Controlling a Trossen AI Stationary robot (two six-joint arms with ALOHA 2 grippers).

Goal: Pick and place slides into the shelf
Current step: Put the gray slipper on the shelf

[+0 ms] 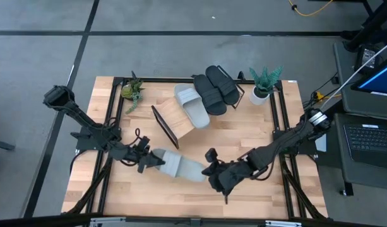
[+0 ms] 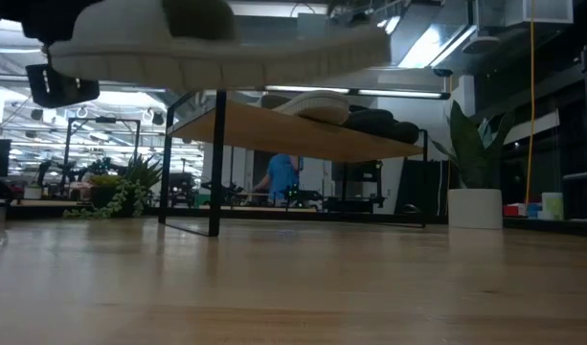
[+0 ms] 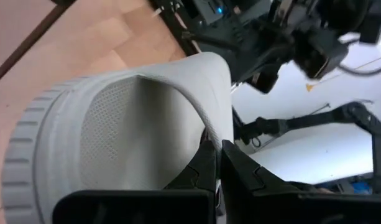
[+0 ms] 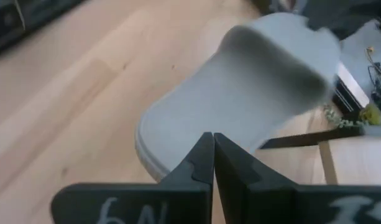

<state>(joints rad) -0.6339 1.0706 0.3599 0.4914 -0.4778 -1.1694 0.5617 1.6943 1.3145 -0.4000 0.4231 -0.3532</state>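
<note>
My right gripper is closed just short of the grey slide's heel. It should open and pinch the heel's edge (image 4: pixel 146 158) before my left gripper opens.
A light grey slide (image 1: pixel 180 166) hangs above the table's near middle, with my left gripper (image 1: pixel 154 161) shut on its strap end. In the low view it floats clear of the table (image 2: pixel 216 48). My right gripper (image 1: pixel 209 169) is shut and stands at the slide's heel end (image 4: pixel 159 146). The shelf (image 1: pixel 174 116) stands tilted at the far middle on its black wire frame. On its board lie two black slides (image 1: pixel 215 88) and another grey slide (image 1: pixel 193 107). My left gripper (image 3: pixel 218 146) pinches the rim of the slide's strap (image 3: pixel 206 121) between its two fingers, coming nearly level from the table's left. The slide is lifted clear of the table and lies about level, sole down. My right gripper (image 4: pixel 213 140) points at the heel end; I cannot tell whether it touches.
Two potted plants stand at the far corners, one at the left (image 1: pixel 131 90) and one at the right (image 1: pixel 264 85). Black frame bars run along both table sides. Bare wood lies under the held slide and toward the near edge (image 2: pixel 293 278).
</note>
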